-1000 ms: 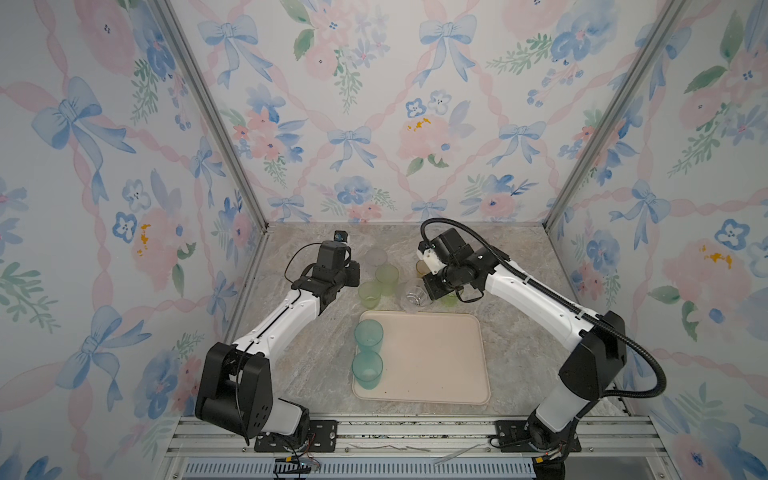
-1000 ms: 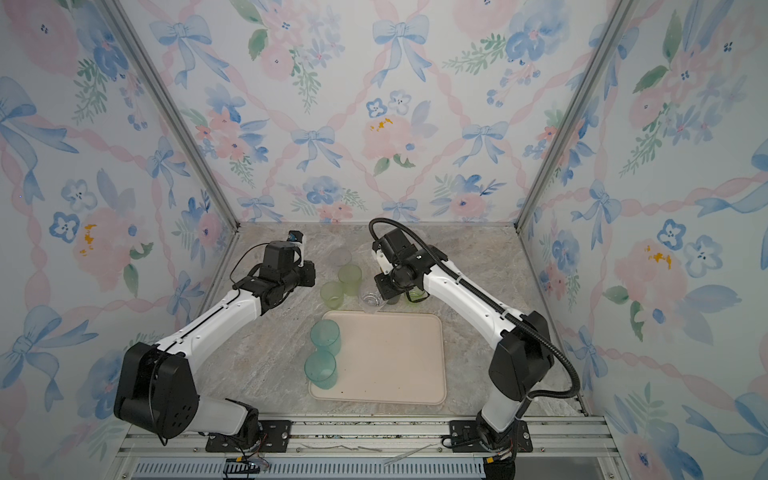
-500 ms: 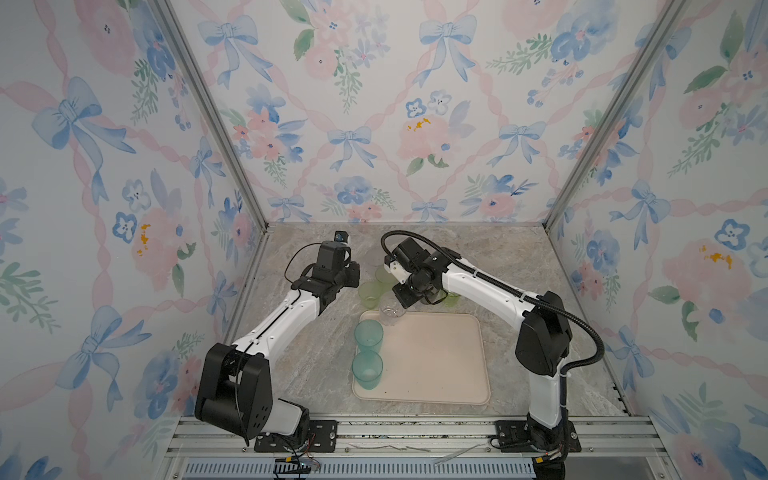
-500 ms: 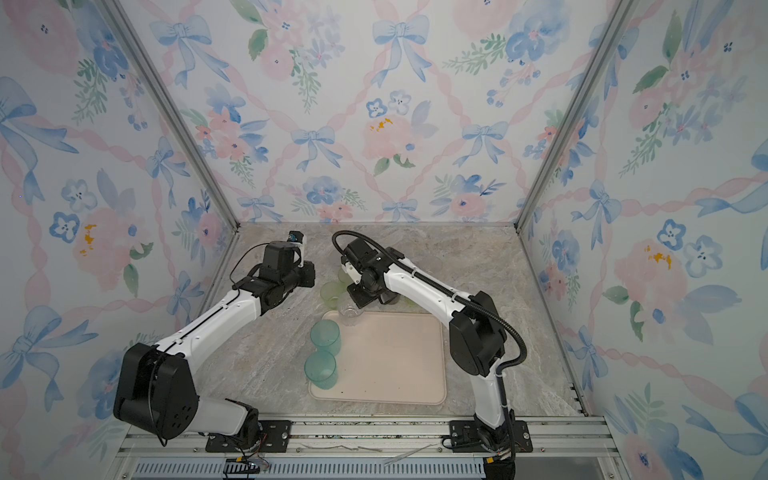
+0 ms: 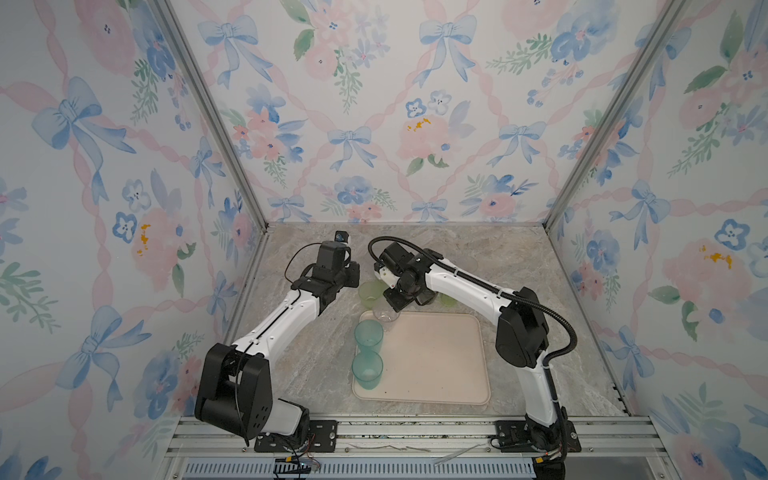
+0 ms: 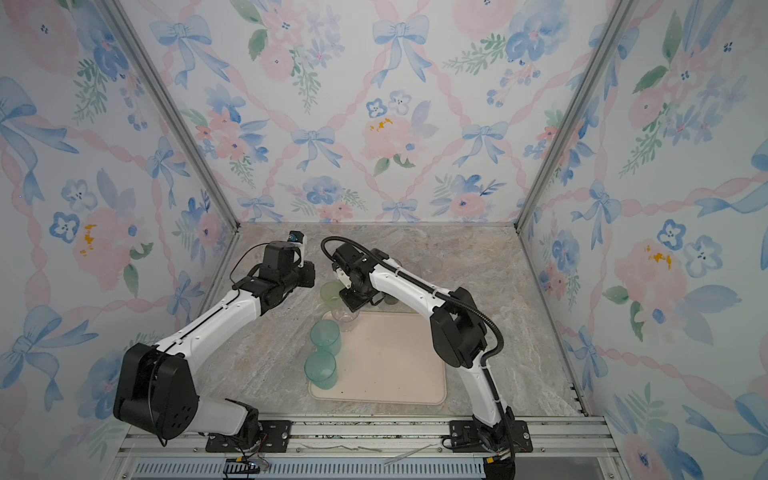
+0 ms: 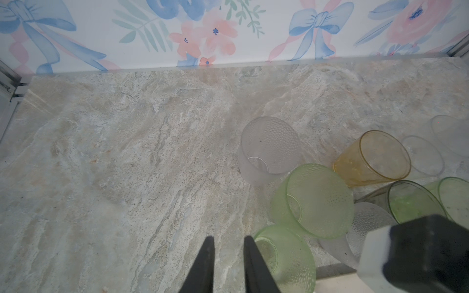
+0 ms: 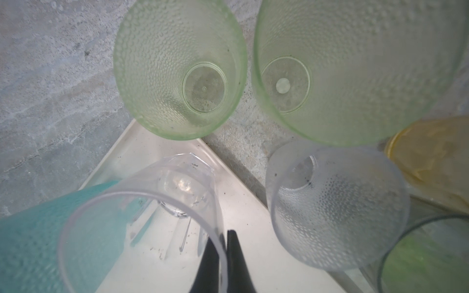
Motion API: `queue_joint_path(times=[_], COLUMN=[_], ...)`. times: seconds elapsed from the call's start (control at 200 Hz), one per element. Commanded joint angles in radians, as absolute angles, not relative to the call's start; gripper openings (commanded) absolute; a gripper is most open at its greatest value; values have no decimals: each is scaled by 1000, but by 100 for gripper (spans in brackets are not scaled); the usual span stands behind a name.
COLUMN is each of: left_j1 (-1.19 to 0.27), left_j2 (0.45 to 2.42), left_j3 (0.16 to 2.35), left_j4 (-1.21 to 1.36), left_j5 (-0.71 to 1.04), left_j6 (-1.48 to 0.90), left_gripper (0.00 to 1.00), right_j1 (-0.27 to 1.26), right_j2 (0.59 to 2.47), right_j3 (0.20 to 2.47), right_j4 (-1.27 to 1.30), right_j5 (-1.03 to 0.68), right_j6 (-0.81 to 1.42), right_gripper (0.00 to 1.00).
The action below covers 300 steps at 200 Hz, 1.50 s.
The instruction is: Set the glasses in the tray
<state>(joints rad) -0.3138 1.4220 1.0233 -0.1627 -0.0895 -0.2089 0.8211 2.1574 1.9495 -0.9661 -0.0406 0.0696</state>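
Note:
The clear glass will go down in the tray's far corner [image 5: 375, 321] [image 8: 167, 189], close behind the teal glass, set there by my right gripper.
The beige tray [image 5: 436, 361] [image 6: 395, 361] lies at the front middle of the table. Two teal glasses [image 5: 368, 334] [image 6: 320, 368] stand along its left edge. My right gripper [image 8: 223, 236] is shut on the rim of a clear glass [image 8: 142, 215] [image 5: 385, 313], held over the tray's far left corner next to a teal glass [image 8: 30, 241]. My left gripper [image 7: 228, 241] is open by a narrow gap with only table between its fingers. It hovers beside a pale green glass [image 7: 286, 256].
Several loose glasses crowd the table behind the tray: another pale green one [image 7: 317, 200], a frosted clear one [image 7: 269, 149], an amber one [image 7: 373, 157] and a smoky grey one [image 7: 411, 203]. The back wall [image 7: 228, 38] is close behind.
My right arm has swung left from the cluster of glasses, carrying the clear glass to the tray's far left corner. The left arm has stayed put.

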Motion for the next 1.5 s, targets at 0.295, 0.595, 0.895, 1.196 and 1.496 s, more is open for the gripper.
queue_joint_path(times=[0.295, 0.595, 0.895, 1.196, 1.496], left_j1=[-299, -297, -296, -294, -293], left_j2=[1392, 1390, 1390, 1389, 1383], left_j3=[1023, 1017, 1014, 1012, 1008], left_j4=[-174, -173, -173, -173, -173], left_j5=[-84, -81, -76, -75, -77], left_j6=[-186, -184, -183, -184, -186], left_gripper=[23, 24, 24, 24, 28], right_j1=[849, 857, 867, 869, 868], right_j2=[2245, 2290, 2318, 2320, 2311], right_j3=[2079, 2141, 2178, 2183, 2187], right_j4=[-1045, -1079, -1111, -1115, -1103], right_j5=[-34, -36, -31, -26, -22], right_j6=[54, 45, 34, 32, 32], right_gripper=[0, 0, 0, 11, 28])
